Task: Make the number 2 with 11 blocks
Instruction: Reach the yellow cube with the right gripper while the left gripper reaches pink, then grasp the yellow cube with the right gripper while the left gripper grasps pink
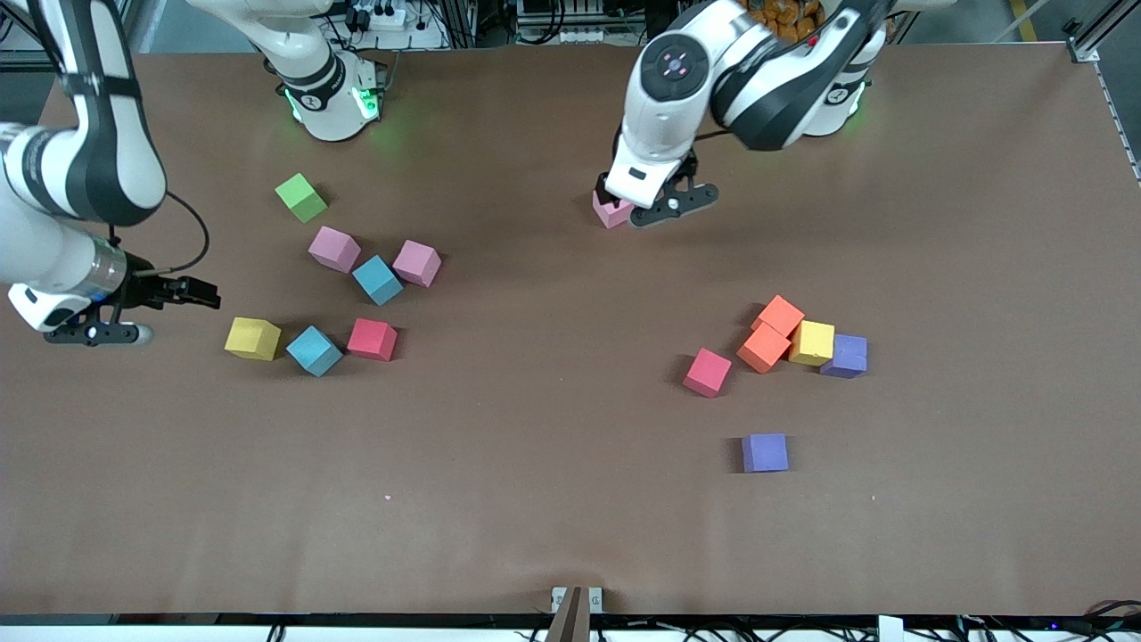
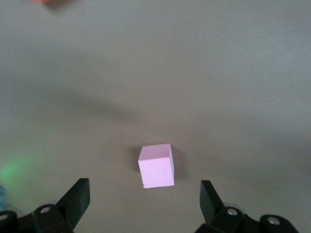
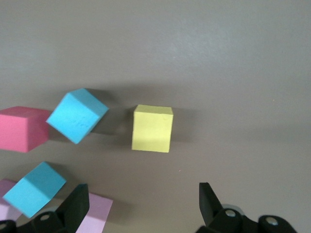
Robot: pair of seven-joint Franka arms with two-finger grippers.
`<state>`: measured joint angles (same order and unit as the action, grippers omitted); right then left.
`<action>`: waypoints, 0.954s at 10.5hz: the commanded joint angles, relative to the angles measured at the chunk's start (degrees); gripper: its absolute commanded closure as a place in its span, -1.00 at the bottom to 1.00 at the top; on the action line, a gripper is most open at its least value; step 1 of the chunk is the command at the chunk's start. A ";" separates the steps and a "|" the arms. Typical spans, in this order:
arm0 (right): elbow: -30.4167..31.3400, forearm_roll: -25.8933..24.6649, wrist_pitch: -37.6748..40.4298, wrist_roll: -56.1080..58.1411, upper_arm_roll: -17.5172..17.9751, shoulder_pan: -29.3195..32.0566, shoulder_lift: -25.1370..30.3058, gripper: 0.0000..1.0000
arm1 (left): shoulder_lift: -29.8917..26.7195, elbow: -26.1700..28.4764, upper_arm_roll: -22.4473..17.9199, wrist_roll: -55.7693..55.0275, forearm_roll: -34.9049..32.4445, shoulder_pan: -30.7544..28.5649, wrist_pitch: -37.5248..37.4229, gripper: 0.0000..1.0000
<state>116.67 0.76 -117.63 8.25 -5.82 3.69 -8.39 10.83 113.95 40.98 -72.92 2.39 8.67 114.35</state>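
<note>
I need to next close my right gripper on the opposite sides of the yellow cube (image 1: 252,338) (image 3: 152,129), which lies next to a light blue cube.
Loose cubes lie in two groups, and no digit 2 shows. Toward the right arm's end are two pink (image 1: 334,248) (image 1: 417,263), two light blue (image 1: 377,279) (image 1: 314,350), a yellow (image 1: 252,339) and a red cube (image 1: 372,339). Toward the left arm's end are a red (image 1: 707,372), two orange (image 1: 778,315) (image 1: 764,347), a yellow (image 1: 812,342) and two purple cubes (image 1: 845,356) (image 1: 765,452). My left gripper (image 1: 622,198) (image 2: 143,204) is open well above a lone pink cube (image 1: 611,212) (image 2: 156,166). My right gripper (image 1: 192,292) (image 3: 141,204) is open and empty beside the yellow cube (image 3: 152,128).
A green cube (image 1: 300,197) lies near the right arm's base. The brown table (image 1: 535,499) is bare across its middle and along the edge nearest the front camera.
</note>
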 commanded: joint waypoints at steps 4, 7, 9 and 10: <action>1.19 -0.58 -11.55 -7.10 0.81 0.53 -7.24 -1.00 | 3.31 11.36 2.62 -16.20 0.87 1.96 15.95 -1.00; 1.80 0.38 -15.42 -7.28 0.90 1.05 -12.08 -1.00 | 7.18 12.70 2.62 -16.37 -2.12 3.98 19.42 -1.00; 4.42 4.67 -20.59 -7.28 0.90 0.71 -13.85 -1.00 | 7.89 15.15 2.53 -16.46 -2.83 4.68 23.88 -1.00; 5.74 4.95 -23.40 -7.28 0.90 0.44 -14.37 -1.00 | 8.06 15.68 2.44 -16.55 -2.83 4.86 25.47 -1.00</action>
<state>120.23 4.03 -137.46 1.61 -5.54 3.86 -22.51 18.69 128.30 43.35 -88.07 1.07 13.02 136.88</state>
